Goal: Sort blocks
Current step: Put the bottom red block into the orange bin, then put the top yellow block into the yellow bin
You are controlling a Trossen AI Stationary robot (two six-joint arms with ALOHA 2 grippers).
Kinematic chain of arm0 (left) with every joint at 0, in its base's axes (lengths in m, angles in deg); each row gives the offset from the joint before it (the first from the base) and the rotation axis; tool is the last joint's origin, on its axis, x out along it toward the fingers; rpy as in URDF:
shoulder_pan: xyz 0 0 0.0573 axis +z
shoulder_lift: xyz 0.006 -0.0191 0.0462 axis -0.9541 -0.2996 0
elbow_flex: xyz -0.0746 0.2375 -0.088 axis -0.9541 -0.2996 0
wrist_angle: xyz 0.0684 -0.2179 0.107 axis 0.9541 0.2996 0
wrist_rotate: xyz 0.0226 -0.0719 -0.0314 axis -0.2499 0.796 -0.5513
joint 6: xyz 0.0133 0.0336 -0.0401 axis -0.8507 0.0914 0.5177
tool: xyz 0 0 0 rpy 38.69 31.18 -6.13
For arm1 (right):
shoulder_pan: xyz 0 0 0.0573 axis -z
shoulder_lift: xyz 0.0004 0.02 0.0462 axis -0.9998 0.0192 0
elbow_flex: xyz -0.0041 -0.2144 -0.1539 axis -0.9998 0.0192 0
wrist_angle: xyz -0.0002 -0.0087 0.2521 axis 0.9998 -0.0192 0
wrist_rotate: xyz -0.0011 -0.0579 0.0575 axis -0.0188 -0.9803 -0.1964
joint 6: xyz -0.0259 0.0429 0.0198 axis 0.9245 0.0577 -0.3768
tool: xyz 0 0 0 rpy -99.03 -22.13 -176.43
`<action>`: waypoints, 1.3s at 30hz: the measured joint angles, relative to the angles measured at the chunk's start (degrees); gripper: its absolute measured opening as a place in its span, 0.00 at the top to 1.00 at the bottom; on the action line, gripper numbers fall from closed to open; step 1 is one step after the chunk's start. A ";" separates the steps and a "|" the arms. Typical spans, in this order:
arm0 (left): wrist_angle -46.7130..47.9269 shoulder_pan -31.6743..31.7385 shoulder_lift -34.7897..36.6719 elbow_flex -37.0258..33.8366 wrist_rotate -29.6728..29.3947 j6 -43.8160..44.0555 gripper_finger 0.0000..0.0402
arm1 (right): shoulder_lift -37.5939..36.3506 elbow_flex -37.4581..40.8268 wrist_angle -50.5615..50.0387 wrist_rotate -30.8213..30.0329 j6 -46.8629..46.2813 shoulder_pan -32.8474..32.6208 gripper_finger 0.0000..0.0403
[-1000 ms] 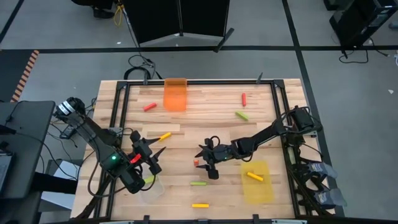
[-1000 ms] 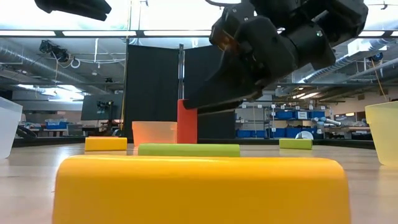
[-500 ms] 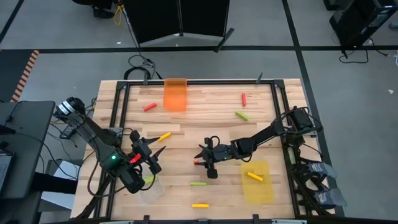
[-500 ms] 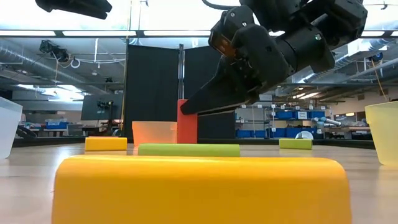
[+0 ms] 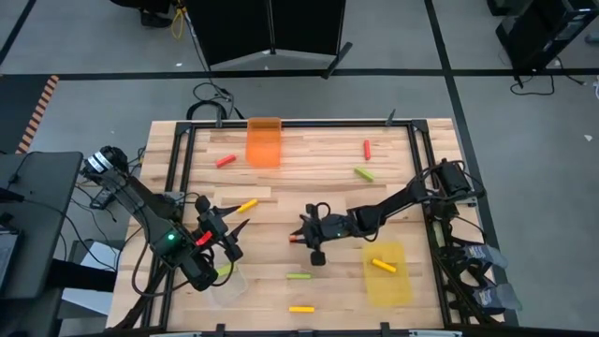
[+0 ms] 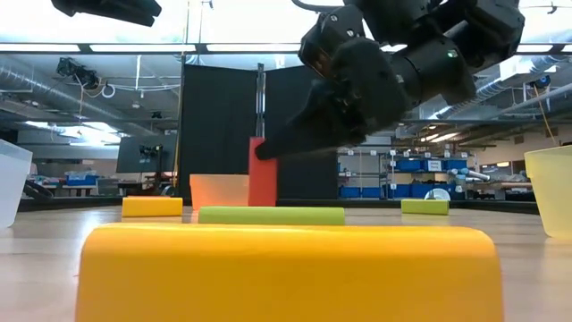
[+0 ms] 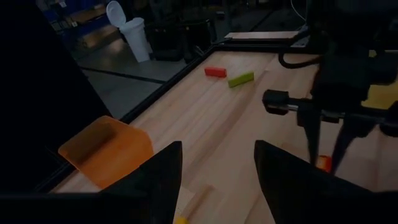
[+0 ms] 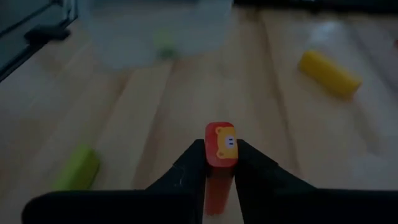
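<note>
I need to drop the red block with my right gripper inside the orange bin [image 5: 267, 143], around the bin's middle.
A small red block [image 8: 219, 160] stands upright near the table's middle [image 5: 295, 241], with my right gripper [image 5: 303, 241] shut on it. My left gripper [image 5: 238, 240] hangs open above the clear bin [image 5: 227, 281] at the near left, holding nothing. Other blocks lie flat on the wood: red ones [image 5: 225, 161] [image 5: 367, 148], green ones [image 5: 364, 173] [image 5: 299, 276], yellow ones [image 5: 247, 205] [image 5: 301, 308]. One yellow block [image 5: 383, 266] lies in the yellow bin [image 5: 388, 285]. My right gripper pinches the red block between its two fingers [image 8: 190, 163], on two opposite sides just below its yellow-faced top end [image 8: 222, 142]. The fingers slant down from the table's right side. The block stays upright [image 6: 262, 172]; whether its foot touches the wood I cannot tell.
The orange bin [image 5: 264, 142] stands at the far edge, the yellow bin at the near right, the clear bin at the near left. A black frame [image 5: 183, 159] runs round the wooden top. Bare wood lies between the bins.
My right gripper has shut on the red block, its fingers drawing in from either side. The block has shifted slightly toward the table's left and stays upright.
</note>
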 joint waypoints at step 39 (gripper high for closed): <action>3.66 5.01 0.90 0.04 1.78 9.51 0.48 | 18.60 -41.05 -9.70 0.21 2.25 35.26 0.68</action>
